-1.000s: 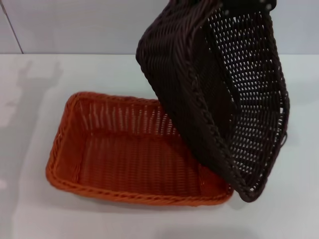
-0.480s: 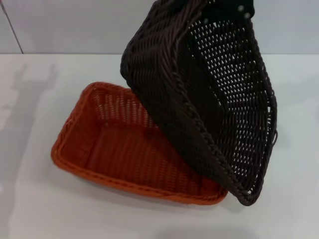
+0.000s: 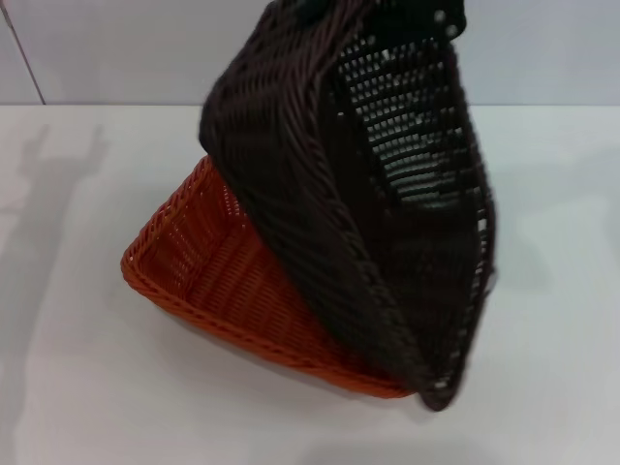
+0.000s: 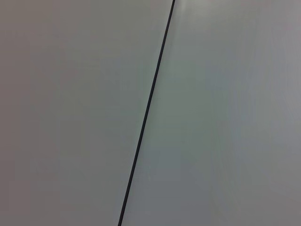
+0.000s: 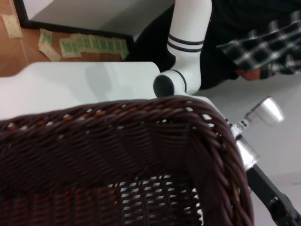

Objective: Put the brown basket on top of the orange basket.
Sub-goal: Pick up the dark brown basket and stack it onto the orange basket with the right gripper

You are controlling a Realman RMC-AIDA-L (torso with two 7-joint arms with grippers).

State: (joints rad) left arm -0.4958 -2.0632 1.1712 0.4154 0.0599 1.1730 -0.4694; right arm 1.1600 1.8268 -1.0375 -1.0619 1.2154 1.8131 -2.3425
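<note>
My right gripper needs to release the brown basket so it sits nested in the middle of the orange basket's open top (image 3: 289, 232).
The brown basket (image 3: 387, 213) hangs steeply tilted, almost on edge, held up by its top rim. My right gripper (image 3: 444, 14) is shut on that rim at the top edge of the head view. The basket's low corner is down at the near right corner of the orange basket (image 3: 218, 276). The orange basket lies on the white table (image 3: 77, 387), skewed, with its right half hidden behind the brown one. The brown basket's braided rim (image 5: 117, 117) crosses the right wrist view, with the basket filling about the lower half. My left gripper is out of view; the left wrist view shows only a grey surface with a dark seam (image 4: 146, 113).
A pale wall (image 3: 116, 48) runs along the table's far edge. The right wrist view shows a white robot arm segment (image 5: 188, 42), a person in a plaid sleeve (image 5: 263, 42) and floor with taped labels (image 5: 89, 45).
The brown basket has swung left and further over the orange basket, turning more edge-on. The orange basket has turned on the table, its left end moving back and right.
</note>
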